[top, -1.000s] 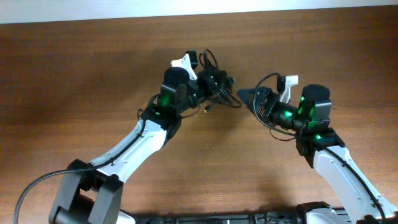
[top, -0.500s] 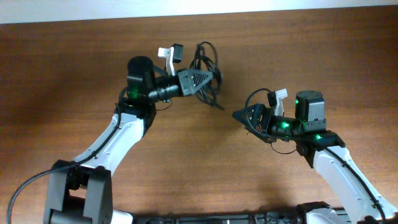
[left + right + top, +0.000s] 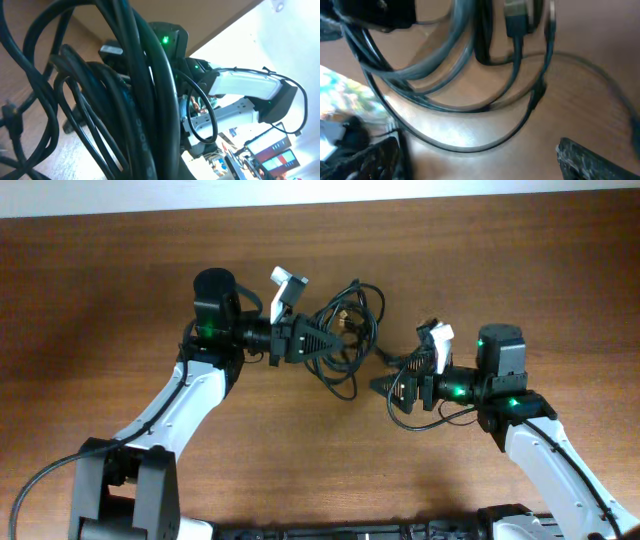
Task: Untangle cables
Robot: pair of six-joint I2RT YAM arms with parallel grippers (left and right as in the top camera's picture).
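I need to let go of the tangled black cables, now hanging in loops above the table, with my left gripper on the brown wooden table [image 3: 356, 376], between the ends of both grippers.
A tangled bundle of thin black cables [image 3: 350, 320] hangs in loops just right of my left gripper [image 3: 325, 340], which is shut on it and holds it above the table. In the left wrist view the cables [image 3: 145, 100] fill the frame close up and hide the fingers. My right gripper [image 3: 383, 387] points left, just below and right of the bundle's lower loops. In the right wrist view its fingers [image 3: 592, 160] stand wide apart and empty. Cable loops and a plug [image 3: 517, 22] hang in front of it.
The brown wooden table [image 3: 100, 280] ends at a white strip along the far edge [image 3: 320, 192]. The arm bases and their thicker wires sit at the near edge [image 3: 130, 500]. My right arm's white link [image 3: 240, 87] shows behind the bundle in the left wrist view.
My left gripper has swung left and to the front with the bundle, whose loops still hang near the right gripper. My right gripper has shifted down and a little left.
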